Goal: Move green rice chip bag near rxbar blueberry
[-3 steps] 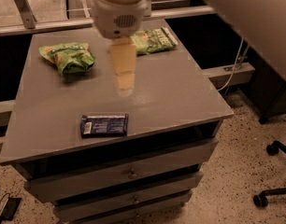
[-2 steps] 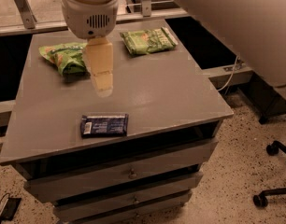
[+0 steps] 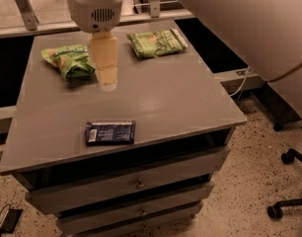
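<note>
My gripper will next move to the green rice chip bag's end [image 3: 88,64] that faces the flatter green bag and close there.
The green rice chip bag [image 3: 69,59], puffy and lime green with orange chip pictures, lies at the back left of the grey table [image 3: 180,100]. The rxbar blueberry [image 3: 110,132], a flat dark blue wrapper with a white patch at its left end, lies near the front edge. My gripper [image 3: 107,83] hangs over the table just right of the chip bag, its cream fingers pointing down, with the white wrist housing above it. It holds nothing that I can see.
A flatter rectangular green bag [image 3: 157,42] lies at the back right of the table. Drawers sit below the tabletop. A cable and chair casters [image 3: 284,157] are on the speckled floor to the right. A metal rail runs behind the table.
My gripper has moved left across the table, from near the flat green bag to right beside the green rice chip bag. The bags and the bar have not moved.
</note>
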Motion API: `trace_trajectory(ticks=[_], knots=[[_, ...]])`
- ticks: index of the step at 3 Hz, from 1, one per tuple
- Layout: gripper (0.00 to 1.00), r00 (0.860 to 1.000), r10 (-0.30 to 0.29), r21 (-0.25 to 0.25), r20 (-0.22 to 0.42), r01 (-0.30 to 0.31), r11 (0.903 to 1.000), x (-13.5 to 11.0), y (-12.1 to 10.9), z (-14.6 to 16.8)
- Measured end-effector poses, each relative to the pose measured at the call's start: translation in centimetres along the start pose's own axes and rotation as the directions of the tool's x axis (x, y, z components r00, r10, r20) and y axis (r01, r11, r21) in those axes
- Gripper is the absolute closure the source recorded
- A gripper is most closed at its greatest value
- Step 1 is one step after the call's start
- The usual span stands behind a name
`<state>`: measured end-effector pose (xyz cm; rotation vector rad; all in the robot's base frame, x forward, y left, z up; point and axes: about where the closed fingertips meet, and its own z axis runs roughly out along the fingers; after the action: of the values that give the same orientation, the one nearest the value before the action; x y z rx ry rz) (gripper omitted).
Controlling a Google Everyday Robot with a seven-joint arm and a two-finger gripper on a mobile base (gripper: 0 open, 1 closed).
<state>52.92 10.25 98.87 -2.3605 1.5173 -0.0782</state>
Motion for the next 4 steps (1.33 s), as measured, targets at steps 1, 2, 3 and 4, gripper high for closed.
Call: trace_trajectory(ticks=[1,2,3,4], knots=[[0.0,0.999,0.009,0.056,-0.036,-0.007,0.9984,1.6,-5.5,1.3],[0.0,0.996,0.086,0.117,-0.037,-0.081,0.9898,3.9,-9.8,4.0],[0.0,0.979,0.198,0.175,0.04,-0.202,0.9637,5.5,-12.3,7.6],[0.0,0.932,0.329,0.176,0.154,-0.354,0.9186,6.4,-13.5,12.4]])
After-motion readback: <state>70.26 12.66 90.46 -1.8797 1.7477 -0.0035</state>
